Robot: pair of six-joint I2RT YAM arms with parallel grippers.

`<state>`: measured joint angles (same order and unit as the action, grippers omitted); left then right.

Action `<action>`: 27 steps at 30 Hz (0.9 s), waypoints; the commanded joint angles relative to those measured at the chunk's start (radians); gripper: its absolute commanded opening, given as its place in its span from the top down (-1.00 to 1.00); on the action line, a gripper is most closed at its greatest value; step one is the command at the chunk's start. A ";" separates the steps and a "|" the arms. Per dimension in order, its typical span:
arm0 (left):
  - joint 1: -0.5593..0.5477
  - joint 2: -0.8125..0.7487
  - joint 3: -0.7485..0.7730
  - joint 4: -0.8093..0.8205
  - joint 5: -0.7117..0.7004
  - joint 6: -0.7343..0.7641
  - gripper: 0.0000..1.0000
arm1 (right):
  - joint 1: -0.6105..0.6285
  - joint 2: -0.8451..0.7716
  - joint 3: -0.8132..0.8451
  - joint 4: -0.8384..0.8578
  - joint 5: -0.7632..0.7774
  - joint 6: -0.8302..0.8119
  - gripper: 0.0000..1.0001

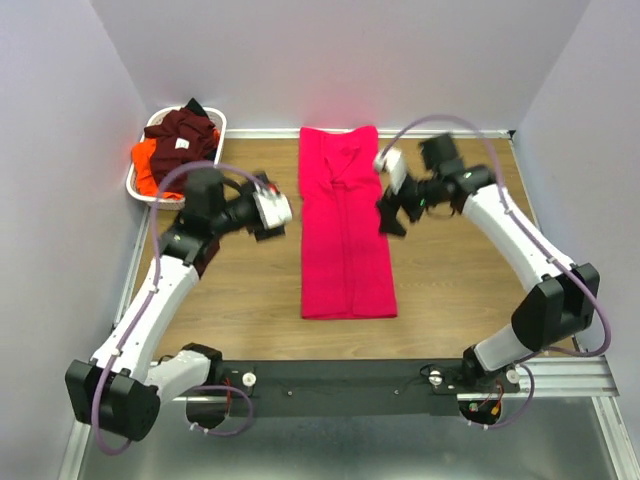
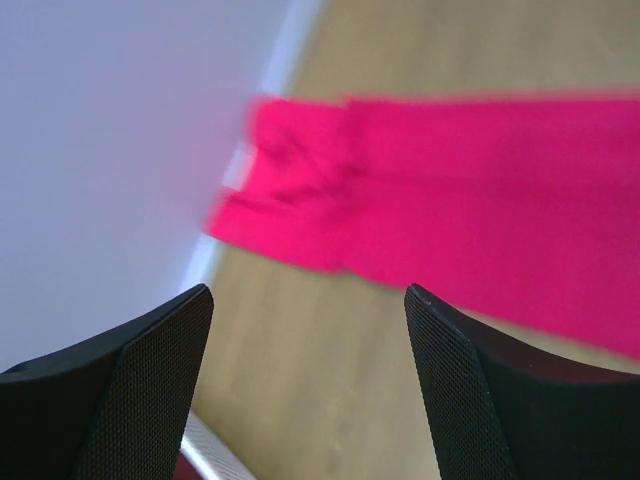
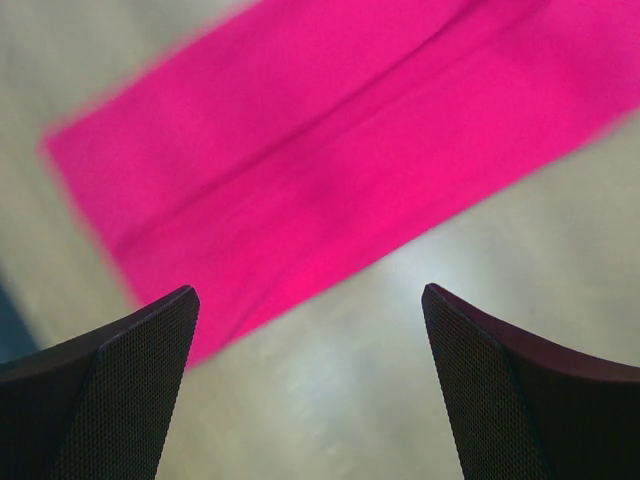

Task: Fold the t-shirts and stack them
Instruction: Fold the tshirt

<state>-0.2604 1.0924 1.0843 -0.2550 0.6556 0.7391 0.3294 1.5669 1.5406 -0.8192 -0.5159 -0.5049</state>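
Next, my right gripper moves to close on the near corner point(image 1: 393, 314) point(image 3: 190, 360) of the bright pinkish-red t-shirt, which is on that gripper's own side, toward the black rail.
A bright pinkish-red t-shirt point(image 1: 345, 225) lies flat on the wooden table point(image 1: 450, 290), folded into a long narrow strip running from the back wall toward the front. It also shows in the left wrist view point(image 2: 480, 200) and the right wrist view point(image 3: 330, 150). My left gripper point(image 1: 272, 225) is open and empty, just left of the strip. My right gripper point(image 1: 392, 215) is open and empty, at the strip's right edge. A dark maroon t-shirt point(image 1: 185, 132) and an orange t-shirt point(image 1: 146, 165) lie heaped in the white basket point(image 1: 138, 190).
The basket stands at the back left corner against the walls. Lilac walls close the table on three sides. A black rail point(image 1: 340, 385) with the arm bases runs along the near edge.
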 commanded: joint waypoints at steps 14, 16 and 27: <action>-0.574 0.000 -0.448 -0.194 -0.252 0.347 0.15 | 0.353 -0.179 -0.660 0.058 0.251 -0.218 -0.22; -0.577 0.058 -0.422 -0.202 -0.248 0.341 0.15 | 0.391 -0.176 -0.674 0.063 0.267 -0.205 -0.22; -0.606 0.071 -0.408 -0.227 -0.327 0.301 -0.08 | 0.471 -0.119 -0.760 0.160 0.358 -0.147 -0.21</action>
<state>-0.8597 1.2011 0.6758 -0.4725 0.3798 1.0649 0.7841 1.4288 0.8127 -0.7219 -0.2127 -0.6807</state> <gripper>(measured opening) 0.528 0.612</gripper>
